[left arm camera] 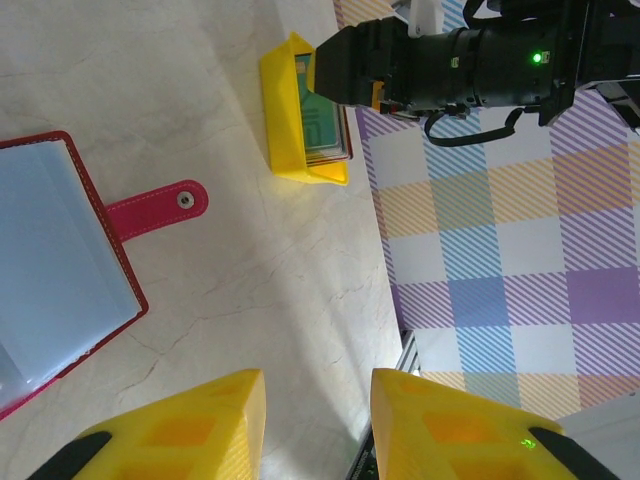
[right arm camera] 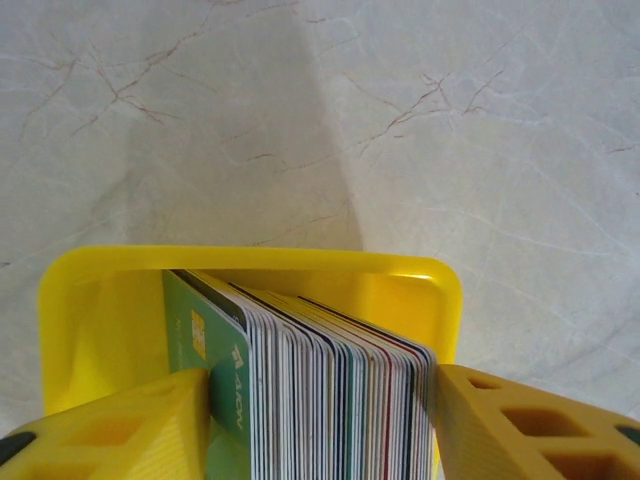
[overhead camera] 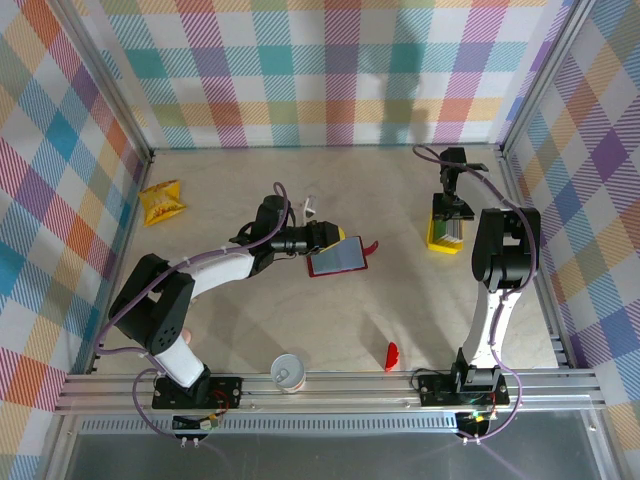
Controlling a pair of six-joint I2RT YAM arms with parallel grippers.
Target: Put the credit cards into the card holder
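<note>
My right gripper is holding the whole thick stack of credit cards, so it should open and pinch only the green card at the front point(right arm camera: 212, 350).
The credit cards point(right arm camera: 330, 400) stand on edge as a thick stack in a yellow tray point(right arm camera: 250, 258), a green card at the front. My right gripper point(right arm camera: 322, 400) reaches down into the tray, one finger against each side of the stack, shut on it. From above, the cards point(overhead camera: 449, 232) and right gripper point(overhead camera: 450, 212) are at the right of the table. The card holder point(overhead camera: 338, 257) lies open mid-table, dark-red rim, grey-blue inside. In the left wrist view the card holder point(left arm camera: 50, 270) is at the left with its clasp tab point(left arm camera: 160, 205). My left gripper point(left arm camera: 318, 385) is open beside it, bare table between its fingers.
A crinkled yellow snack packet point(overhead camera: 162, 203) lies at the far left. A paper cup point(overhead camera: 287, 372) and a small red curved piece point(overhead camera: 391, 356) sit near the front rail. A small white part sticks out from the left arm's wrist. Plaid walls enclose the table.
</note>
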